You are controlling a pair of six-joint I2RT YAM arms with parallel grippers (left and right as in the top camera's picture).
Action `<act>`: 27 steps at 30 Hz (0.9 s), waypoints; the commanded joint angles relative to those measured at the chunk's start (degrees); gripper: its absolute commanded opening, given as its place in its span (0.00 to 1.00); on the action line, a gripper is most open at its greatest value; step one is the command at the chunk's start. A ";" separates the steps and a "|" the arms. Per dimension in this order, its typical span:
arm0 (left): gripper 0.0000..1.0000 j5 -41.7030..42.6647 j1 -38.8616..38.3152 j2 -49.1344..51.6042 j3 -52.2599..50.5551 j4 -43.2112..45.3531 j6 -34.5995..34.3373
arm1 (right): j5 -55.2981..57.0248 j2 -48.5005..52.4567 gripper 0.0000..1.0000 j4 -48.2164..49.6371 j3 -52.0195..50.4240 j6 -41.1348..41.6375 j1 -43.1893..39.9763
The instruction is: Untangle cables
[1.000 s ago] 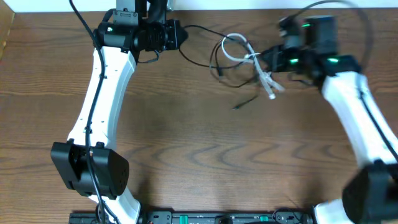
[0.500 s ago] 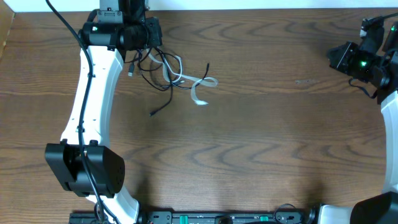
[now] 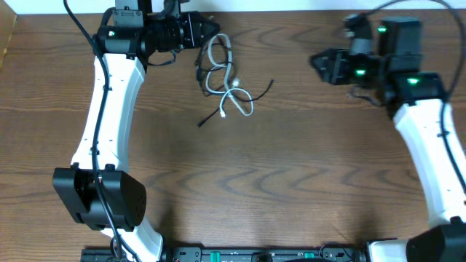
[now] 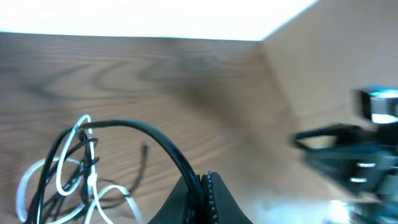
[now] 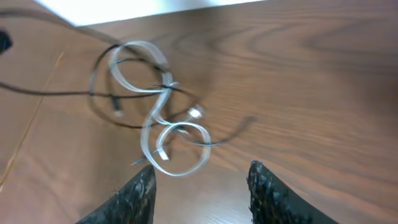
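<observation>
I need to next move my right gripper to the white cable's far loop [image 3: 210,52] [image 5: 114,65], the one next to my left gripper, and close it there.
A tangle of cables lies on the wooden table at the back middle. The white cable [image 3: 237,93] loops through thin black cables [image 3: 211,116]; it also shows in the right wrist view [image 5: 165,127] and the left wrist view [image 4: 59,180]. My left gripper [image 3: 206,30] is shut on a black cable [image 4: 158,143] that arcs down into the tangle. My right gripper [image 3: 320,62] is open and empty, off to the right of the tangle, with the cables ahead of its fingers [image 5: 199,186].
The table's far edge [image 3: 277,12] meets a white wall just behind the tangle. The right arm [image 3: 422,138] and the left arm [image 3: 109,124] run down both sides.
The tangle has shifted right and the white cable now hangs in loops below the left gripper. The right arm has swung back in from the far right edge toward the tangle.
</observation>
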 commanded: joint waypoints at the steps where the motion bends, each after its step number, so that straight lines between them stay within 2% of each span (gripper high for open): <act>1: 0.07 13.60 -0.04 -0.11 0.79 1.60 -2.69 | -0.66 4.20 0.43 3.89 0.13 3.17 4.98; 8: 0.07 15.85 -1.64 -0.11 0.79 4.20 -8.98 | -5.31 12.37 0.42 16.50 0.13 5.95 11.78; 13: 0.07 15.85 -3.28 -0.11 0.79 5.42 -16.79 | -5.11 17.05 0.43 22.64 0.13 5.97 14.56; 14: 0.07 15.85 -3.65 -0.11 0.79 6.73 -20.26 | -5.14 17.90 0.43 23.78 0.13 5.95 15.02; 18: 0.07 15.82 -3.69 -0.11 0.79 8.63 -27.26 | -2.54 18.60 0.43 25.24 0.13 6.56 16.02; 23: 0.07 15.82 -3.72 -0.11 0.79 9.49 -31.36 | 0.96 20.39 0.38 28.65 0.13 9.42 17.49; 27: 0.07 15.82 -3.72 -0.11 0.79 9.49 -32.59 | 6.49 22.29 0.28 30.10 0.13 11.93 19.21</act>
